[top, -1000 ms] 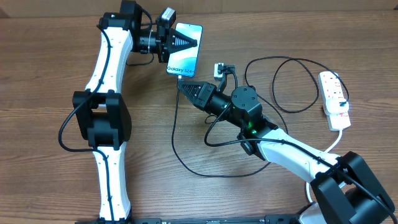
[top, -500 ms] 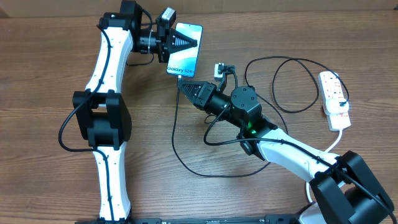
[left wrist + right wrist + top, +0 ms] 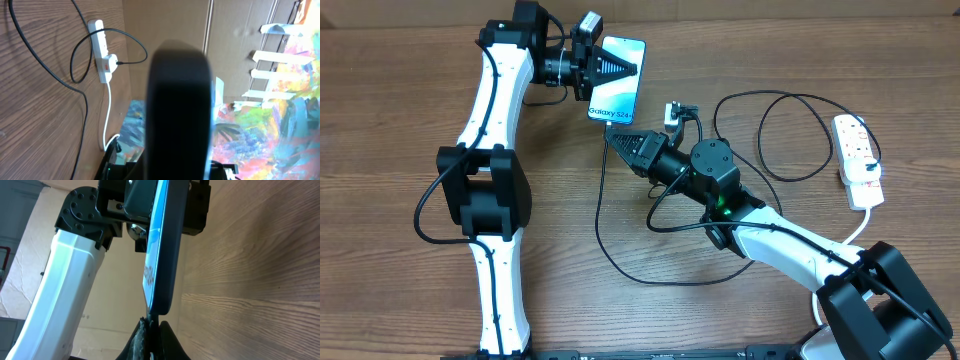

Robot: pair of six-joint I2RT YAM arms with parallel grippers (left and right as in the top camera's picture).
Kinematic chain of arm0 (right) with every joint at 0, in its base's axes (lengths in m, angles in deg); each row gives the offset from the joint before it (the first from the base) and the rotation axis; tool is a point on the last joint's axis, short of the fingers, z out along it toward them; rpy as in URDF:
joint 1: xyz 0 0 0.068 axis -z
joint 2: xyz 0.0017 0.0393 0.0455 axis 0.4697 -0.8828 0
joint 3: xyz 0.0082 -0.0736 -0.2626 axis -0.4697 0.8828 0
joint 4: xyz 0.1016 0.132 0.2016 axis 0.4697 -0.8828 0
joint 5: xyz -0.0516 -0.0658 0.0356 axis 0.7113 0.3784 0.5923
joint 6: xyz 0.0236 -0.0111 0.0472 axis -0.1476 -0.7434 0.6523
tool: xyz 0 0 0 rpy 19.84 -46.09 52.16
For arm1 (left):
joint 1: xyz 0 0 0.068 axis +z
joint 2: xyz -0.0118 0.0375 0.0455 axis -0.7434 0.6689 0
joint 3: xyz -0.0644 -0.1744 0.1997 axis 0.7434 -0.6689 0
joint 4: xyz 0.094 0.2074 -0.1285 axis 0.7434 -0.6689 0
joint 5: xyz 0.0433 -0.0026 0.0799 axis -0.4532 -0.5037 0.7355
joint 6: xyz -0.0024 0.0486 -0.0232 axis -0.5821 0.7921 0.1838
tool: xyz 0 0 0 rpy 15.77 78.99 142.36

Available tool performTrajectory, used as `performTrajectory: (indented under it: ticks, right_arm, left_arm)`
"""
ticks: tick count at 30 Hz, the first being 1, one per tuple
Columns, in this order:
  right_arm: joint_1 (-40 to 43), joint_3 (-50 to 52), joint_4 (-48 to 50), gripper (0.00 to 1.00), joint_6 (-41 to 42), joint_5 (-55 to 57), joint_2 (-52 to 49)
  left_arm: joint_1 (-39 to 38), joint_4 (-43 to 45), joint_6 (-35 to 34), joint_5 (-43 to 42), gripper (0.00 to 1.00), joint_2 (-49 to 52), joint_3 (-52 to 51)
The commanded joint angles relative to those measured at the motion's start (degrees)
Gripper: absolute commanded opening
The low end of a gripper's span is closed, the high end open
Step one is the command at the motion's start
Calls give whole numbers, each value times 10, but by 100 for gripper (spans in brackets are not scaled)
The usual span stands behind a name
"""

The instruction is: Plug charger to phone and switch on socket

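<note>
The charger plug sits shallow in the phone's lower edge; I need to open my right gripper, grip the plug closer to the phone [image 3: 153,319] and push it in.
My left gripper [image 3: 618,66] is shut on the phone [image 3: 619,92], holding it off the table at the back; its blue-teal screen reads "Galaxy S24". In the left wrist view the phone [image 3: 177,105] is a dark blur filling the middle. My right gripper [image 3: 613,135] is shut on the charger plug, which meets the phone's lower short edge [image 3: 156,311]. The black charger cable [image 3: 620,262] loops over the table. The white socket strip [image 3: 857,152] lies at the far right and also shows in the left wrist view [image 3: 100,50].
A small white and black camera [image 3: 673,112] sits on my right gripper. The strip's white lead [image 3: 855,232] runs toward the front right. A black cable loop [image 3: 780,135] lies between my right arm and the strip.
My right gripper has not moved. The left arm and phone have not moved.
</note>
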Motion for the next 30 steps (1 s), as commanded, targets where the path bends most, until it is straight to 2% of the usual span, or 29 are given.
performTrajectory:
  ticks: [1, 22, 24, 29, 30]
  right_arm:
    - [21, -6, 4, 4, 5, 24, -7]
    - [31, -20, 4, 4, 5, 84, -7]
    - [31, -20, 1, 13, 5, 80, -7]
    - [31, -20, 1, 24, 2, 71, -7]
    - [31, -20, 0, 31, 2, 70, -7]
  left_arm:
    - [-4, -7, 9, -35, 4, -29, 8]
    - [-14, -19, 16, -35, 4, -29, 8]
    - [-14, -19, 16, -35, 4, -29, 8]
    - [-14, -19, 16, -35, 4, -29, 8]
    - [-14, -19, 16, -35, 4, -29, 8]
